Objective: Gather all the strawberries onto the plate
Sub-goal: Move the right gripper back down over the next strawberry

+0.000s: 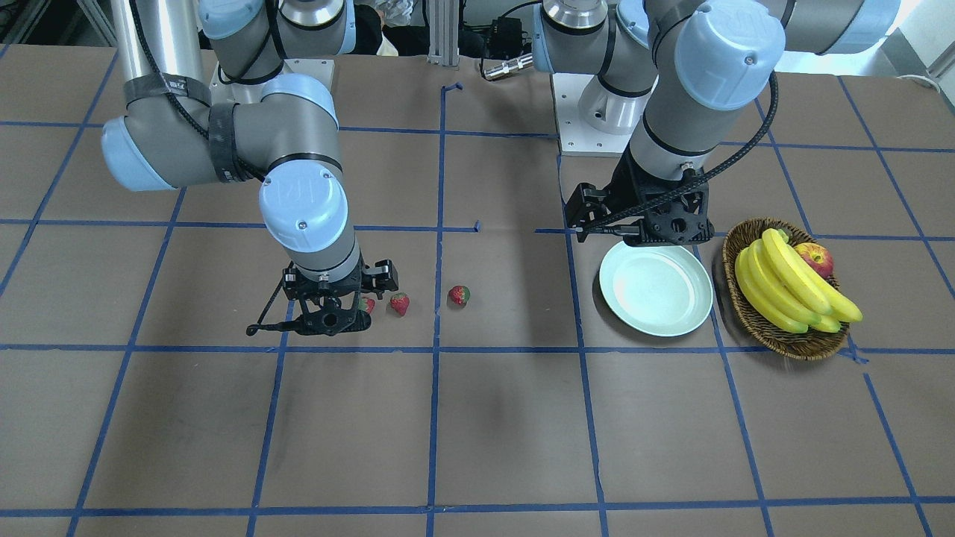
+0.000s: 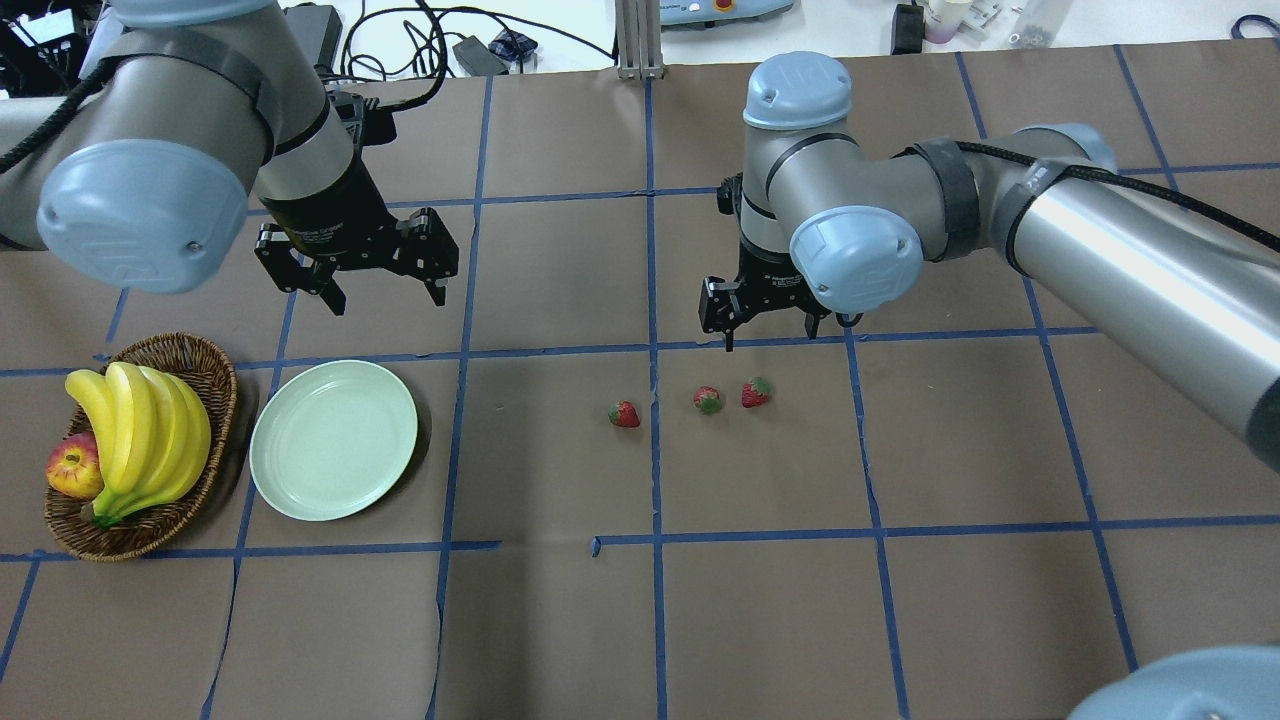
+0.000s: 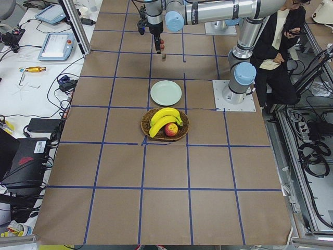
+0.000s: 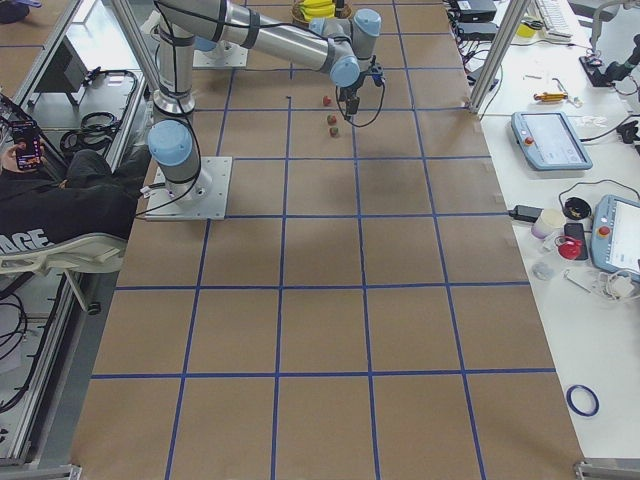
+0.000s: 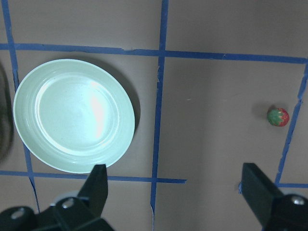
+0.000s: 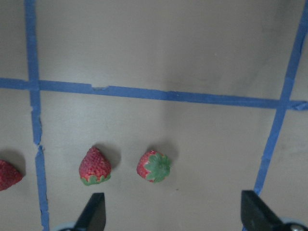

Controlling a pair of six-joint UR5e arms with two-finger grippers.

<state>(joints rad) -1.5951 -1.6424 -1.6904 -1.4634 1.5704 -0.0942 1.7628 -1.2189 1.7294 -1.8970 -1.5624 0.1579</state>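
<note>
Next, my right gripper closes on the sides of the strawberry (image 1: 367,305) (image 6: 153,166) that has its green cap turned up and sits furthest from the plate.
Three strawberries lie in a row on the brown table: one (image 2: 624,413) nearest the middle line, one (image 2: 708,400) with its green cap turned up, and one (image 2: 756,392) furthest right. My right gripper (image 2: 768,332) hovers open just behind the two right ones. In the right wrist view its dark fingers (image 6: 94,214) flank the cap-up strawberry (image 6: 154,166), with another (image 6: 95,166) to its left. The mint-green plate (image 2: 333,440) sits bare near the left side. My left gripper (image 2: 387,298) hangs open above the plate's near edge, holding nothing; its wrist view shows the plate (image 5: 73,115) and one strawberry (image 5: 278,117).
A wicker basket (image 2: 205,350) with bananas (image 2: 140,430) and an apple (image 2: 72,465) stands just left of the plate. Blue tape lines grid the table. A seated person (image 3: 278,47) is behind the robot's base. A bench with devices runs along the table side facing the robot.
</note>
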